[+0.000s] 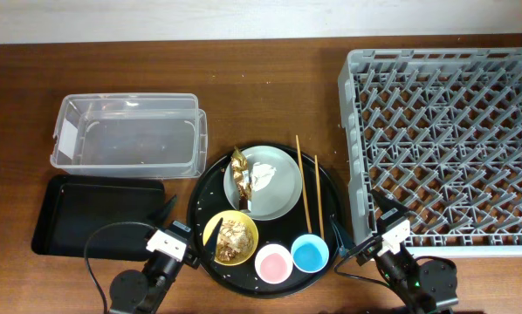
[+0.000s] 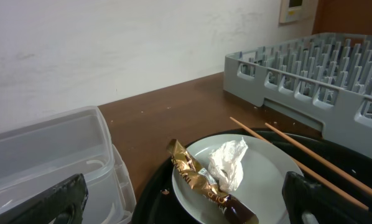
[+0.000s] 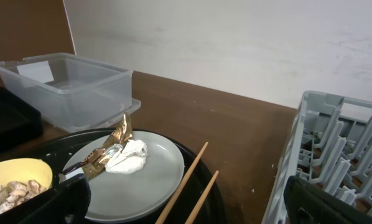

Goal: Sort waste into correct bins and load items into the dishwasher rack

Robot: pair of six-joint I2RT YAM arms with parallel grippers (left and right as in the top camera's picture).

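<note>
The left gripper next closes on the cup's rim [image 1: 298,242], on the blue cup's side facing the pale plate.
The pale plate [image 1: 278,196] on the round black tray holds a crumpled white napkin [image 1: 263,176] and a gold foil wrapper [image 1: 240,167]. Two chopsticks [image 1: 304,185] lie to its right. The yellow bowl [image 1: 216,228] holds brown scraps [image 1: 233,237]. The pink cup [image 1: 272,262] and blue cup [image 1: 310,254] stand at the front. My left gripper [image 1: 189,228] is open and empty, left of the bowl. My right gripper [image 1: 363,222] is open and empty between the tray and the grey rack [image 1: 449,131]. The left wrist view shows the napkin [image 2: 228,163] and the wrapper [image 2: 195,174].
The clear tub [image 1: 126,135] sits at the back left, with the shallow black tray [image 1: 95,214] in front of it. The round black tray [image 1: 331,205] lies at the centre front. The rack fills the right side. Cables run from both arms at the front edge.
</note>
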